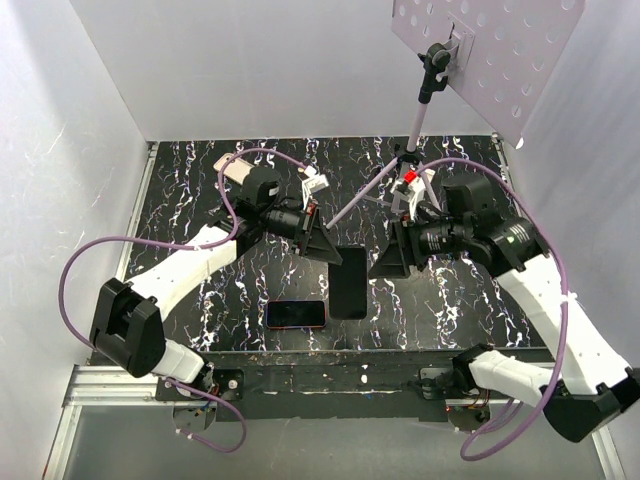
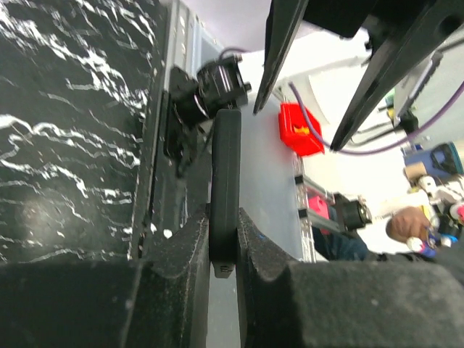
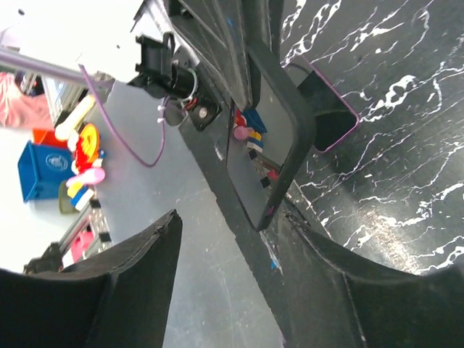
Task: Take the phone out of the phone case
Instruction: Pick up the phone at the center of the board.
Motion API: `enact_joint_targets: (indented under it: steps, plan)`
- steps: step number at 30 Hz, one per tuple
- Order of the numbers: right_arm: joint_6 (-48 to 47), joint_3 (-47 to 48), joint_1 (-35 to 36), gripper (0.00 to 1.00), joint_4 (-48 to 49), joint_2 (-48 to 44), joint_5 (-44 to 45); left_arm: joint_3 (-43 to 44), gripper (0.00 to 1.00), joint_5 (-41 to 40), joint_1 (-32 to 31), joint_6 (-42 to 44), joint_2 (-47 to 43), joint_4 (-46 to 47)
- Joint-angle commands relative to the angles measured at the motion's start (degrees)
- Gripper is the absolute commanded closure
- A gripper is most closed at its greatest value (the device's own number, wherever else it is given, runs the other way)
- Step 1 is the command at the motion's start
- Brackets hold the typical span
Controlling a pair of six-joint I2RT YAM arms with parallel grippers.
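Note:
The phone and case are clamped at the far end by my left gripper, so next my right gripper takes their side edge (image 1: 366,270) before my left gripper pinches a free corner.
A black phone case (image 1: 349,283) with the phone's glossy screen (image 3: 261,138) inside its thick rim is held up off the black marbled table (image 1: 200,190), between my two arms. My left gripper (image 1: 328,248) is shut on its far end. In the left wrist view the case (image 2: 225,167) shows edge-on, pinched between both pads (image 2: 224,226). My right gripper (image 1: 386,262) stands open. Its jaws (image 3: 230,217) are spread wide, and the case's lower corner sits close to the right finger (image 3: 319,268). I cannot tell phone from case along the edge.
A dark slab with a pink rim (image 1: 296,314) lies flat near the table's front edge, also visible behind the held case (image 3: 330,109). A tripod (image 1: 412,160) carrying a perforated board (image 1: 490,45) stands at the back right. White walls close in the sides.

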Motion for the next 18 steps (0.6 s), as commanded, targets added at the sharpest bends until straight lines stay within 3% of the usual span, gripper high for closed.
enact_joint_targets:
  steps: [1, 4, 13, 18]
  plan:
    - [-9.5, 6.5, 0.1, 0.41, -8.8, 4.7, -6.8, 4.0, 1.0, 8.8, -1.1, 9.9, -1.9, -11.6]
    - [-10.4, 7.2, 0.2, 0.48, -9.1, 8.7, -11.6, 4.4, 1.0, 9.2, -2.4, 9.9, -1.4, -11.6]
    - [-8.9, 7.2, 2.4, 0.5, -4.2, 13.9, -14.4, 6.7, 1.0, 9.8, -3.7, 9.9, -0.3, -11.8]
    - [-9.7, 6.5, 5.0, 0.61, -3.6, 15.5, -15.3, 9.0, 1.0, 9.7, -3.7, 9.8, 0.5, -11.8]
